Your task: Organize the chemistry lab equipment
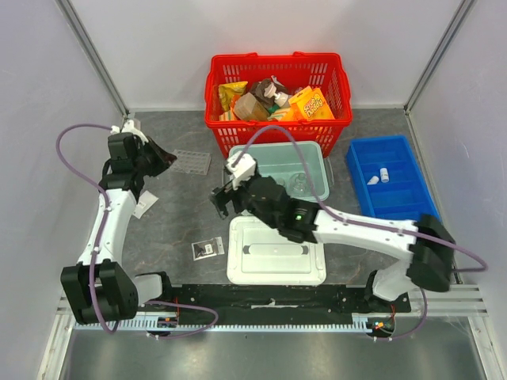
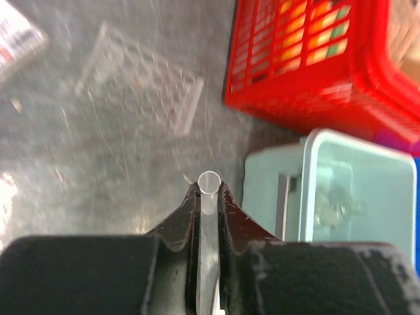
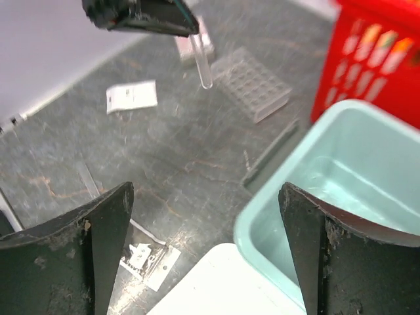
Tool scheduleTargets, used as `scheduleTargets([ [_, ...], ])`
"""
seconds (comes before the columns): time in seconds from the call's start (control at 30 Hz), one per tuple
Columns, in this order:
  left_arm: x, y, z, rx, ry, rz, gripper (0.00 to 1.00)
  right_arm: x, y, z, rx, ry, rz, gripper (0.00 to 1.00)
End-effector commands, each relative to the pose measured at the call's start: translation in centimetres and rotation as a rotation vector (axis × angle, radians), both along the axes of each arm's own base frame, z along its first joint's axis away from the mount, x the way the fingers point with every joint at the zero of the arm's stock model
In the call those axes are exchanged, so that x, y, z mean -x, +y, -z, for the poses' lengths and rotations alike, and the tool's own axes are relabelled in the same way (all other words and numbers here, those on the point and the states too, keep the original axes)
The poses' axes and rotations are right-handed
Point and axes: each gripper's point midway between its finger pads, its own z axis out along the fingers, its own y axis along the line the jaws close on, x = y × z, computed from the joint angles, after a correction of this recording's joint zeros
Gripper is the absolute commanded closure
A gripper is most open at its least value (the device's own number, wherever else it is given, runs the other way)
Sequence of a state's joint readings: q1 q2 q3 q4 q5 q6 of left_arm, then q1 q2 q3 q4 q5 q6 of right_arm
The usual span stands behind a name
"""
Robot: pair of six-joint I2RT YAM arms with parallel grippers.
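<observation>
I should use my left gripper to let go of the clear glass tube in a hole [image 1: 187, 163] [image 2: 132, 85] that is near the middle of the clear test tube rack. The tube is held beside the rack now.
My left gripper [image 1: 161, 158] is shut on a clear glass tube [image 2: 209, 187], held above the table just left of the clear test tube rack. The right wrist view shows the tube [image 3: 204, 65] hanging from the left gripper [image 3: 141, 16] beside the test tube rack. My right gripper [image 1: 224, 198] is open and empty [image 3: 207, 256], hovering over the table between the pale green bin [image 1: 323, 170] and a clear packet with a dark insert [image 1: 207, 248]. Glass flasks [image 1: 301, 184] lie in the green bin. Two tiny white vials [image 1: 379, 176] lie in the blue bin [image 1: 358, 178].
The red basket [image 1: 277, 119] with snack packs stands at the back centre, right behind the green bin. A white lid [image 1: 276, 252] lies in front of the bin. A white packet [image 1: 145, 206] lies by the left arm. Grey walls close in on both sides.
</observation>
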State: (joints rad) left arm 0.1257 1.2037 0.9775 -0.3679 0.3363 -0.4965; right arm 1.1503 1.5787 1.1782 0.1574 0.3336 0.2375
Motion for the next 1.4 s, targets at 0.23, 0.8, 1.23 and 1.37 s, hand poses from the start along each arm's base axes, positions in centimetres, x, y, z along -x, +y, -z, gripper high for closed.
scheduleTargets([
  [0.23,-9.2,2.5,-4.4,-0.368,-0.310,-0.161,0.92,0.7,-13.6,-10.6,-0.129,-0.207,0.271,0.02],
  [0.8,-13.6,1.6,2.2,-0.582,-0.208,-0.138,0.90,1.0,-18.9,-13.8,-0.174,-0.291,0.374,0.02],
  [1.23,-13.9,1.6,5.2,-0.618,-0.153,-0.128,0.90,0.8,-19.1,-13.8,-0.181,-0.293,0.378,0.02],
  [1.37,-14.0,1.6,5.8,-0.633,-0.144,-0.125,0.90,0.8,-19.3,-13.8,-0.182,-0.295,0.380,0.02],
])
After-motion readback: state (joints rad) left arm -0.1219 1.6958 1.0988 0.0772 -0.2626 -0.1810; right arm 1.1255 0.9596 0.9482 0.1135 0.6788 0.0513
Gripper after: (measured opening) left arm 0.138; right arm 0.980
